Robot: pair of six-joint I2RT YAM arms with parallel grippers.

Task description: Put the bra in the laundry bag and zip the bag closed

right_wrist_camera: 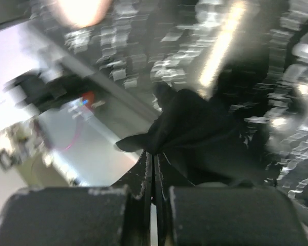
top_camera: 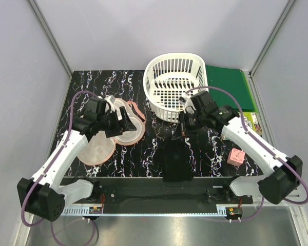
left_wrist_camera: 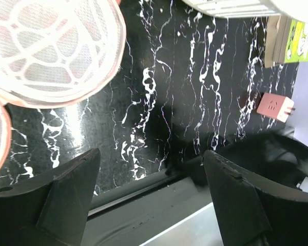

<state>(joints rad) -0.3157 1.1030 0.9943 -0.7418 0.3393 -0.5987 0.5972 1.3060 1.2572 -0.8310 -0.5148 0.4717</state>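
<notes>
The lower part of the black bra point(top_camera: 165, 159) point(left_wrist_camera: 190, 168), along the side nearest the laundry bag, is the part my left gripper will close on.
The laundry bag point(top_camera: 95, 149) lies opened out on the left of the black marbled table, its pale mesh lining facing up; its mesh also shows in the left wrist view point(left_wrist_camera: 51, 46). My left gripper point(top_camera: 123, 123) hovers over the bag's right half, open and empty point(left_wrist_camera: 154, 200). The black bra point(top_camera: 177, 161) hangs from my right gripper point(top_camera: 184, 130) above the table's middle front, its lower part resting near the front edge. In the right wrist view the gripper point(right_wrist_camera: 155, 164) is shut on a bunch of the bra's fabric point(right_wrist_camera: 200, 133).
A white slotted basket point(top_camera: 149, 77) stands at the back centre, close behind the right gripper. A green mat point(top_camera: 228, 84) lies at the back right. A small pink cube point(top_camera: 236, 157) sits at the right front, also in the left wrist view point(left_wrist_camera: 273, 106).
</notes>
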